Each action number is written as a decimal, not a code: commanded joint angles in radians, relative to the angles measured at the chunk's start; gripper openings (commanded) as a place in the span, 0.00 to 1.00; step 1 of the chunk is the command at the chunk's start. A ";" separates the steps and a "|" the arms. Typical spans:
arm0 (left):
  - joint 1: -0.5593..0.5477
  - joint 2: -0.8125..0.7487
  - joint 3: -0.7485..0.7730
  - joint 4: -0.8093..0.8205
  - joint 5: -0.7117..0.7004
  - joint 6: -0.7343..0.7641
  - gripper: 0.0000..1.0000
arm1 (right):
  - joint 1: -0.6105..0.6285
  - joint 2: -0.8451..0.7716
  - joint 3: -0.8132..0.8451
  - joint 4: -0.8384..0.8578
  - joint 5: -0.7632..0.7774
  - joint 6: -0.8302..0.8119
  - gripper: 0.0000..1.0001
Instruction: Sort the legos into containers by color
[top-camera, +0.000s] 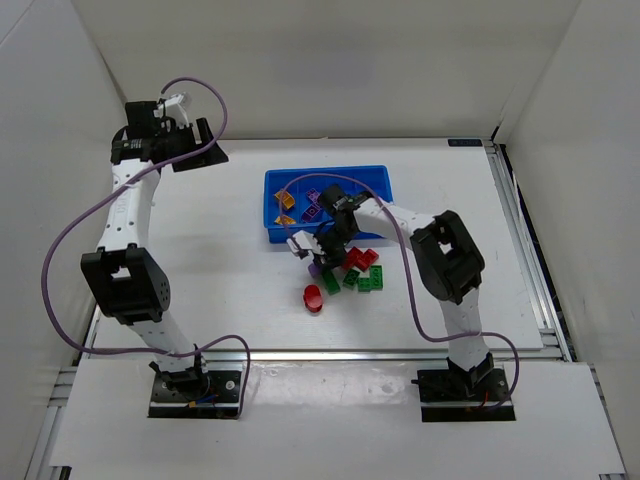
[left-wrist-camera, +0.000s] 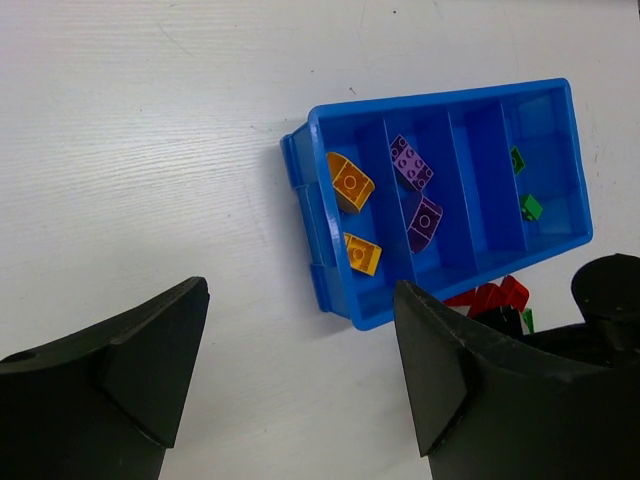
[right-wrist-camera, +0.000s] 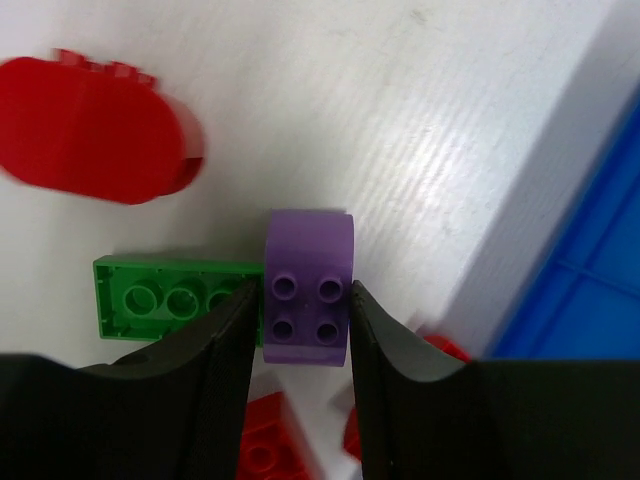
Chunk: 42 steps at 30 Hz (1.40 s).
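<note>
My right gripper will open and separate the two legos, then grip the purple one alone (right-wrist-camera: 308, 285), because the green lego's end crowds its finger against the purple lego.
My right gripper (right-wrist-camera: 304, 296) is shut on a rounded purple lego (right-wrist-camera: 308, 240), a finger against each side, low over the table just in front of the blue tray (top-camera: 325, 178). In the top view this gripper (top-camera: 322, 256) sits over the pile, with the purple lego (top-camera: 315, 268) under it. A green lego (right-wrist-camera: 170, 298) lies beside it and an oval red lego (right-wrist-camera: 95, 130) lies further off. The tray (left-wrist-camera: 440, 95) holds two orange legos (left-wrist-camera: 349, 182), two purple (left-wrist-camera: 411, 162) and two small green (left-wrist-camera: 531, 207). My left gripper (left-wrist-camera: 300, 300) is open and empty.
Loose red (top-camera: 362, 258) and green legos (top-camera: 372, 278) lie in front of the tray, with the red oval one (top-camera: 313, 297) nearer me. The left arm (top-camera: 190, 140) is raised at the table's far left corner. White walls surround the table.
</note>
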 joint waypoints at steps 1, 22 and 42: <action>0.004 -0.020 -0.016 0.008 0.022 -0.001 0.85 | 0.005 -0.131 -0.032 -0.072 -0.035 0.000 0.17; -0.007 -0.046 -0.048 0.011 0.019 0.001 0.85 | 0.057 -0.143 -0.135 -0.056 -0.006 0.103 0.19; -0.013 -0.023 -0.045 0.010 0.017 0.008 0.85 | 0.048 -0.223 -0.107 0.026 -0.057 0.232 0.96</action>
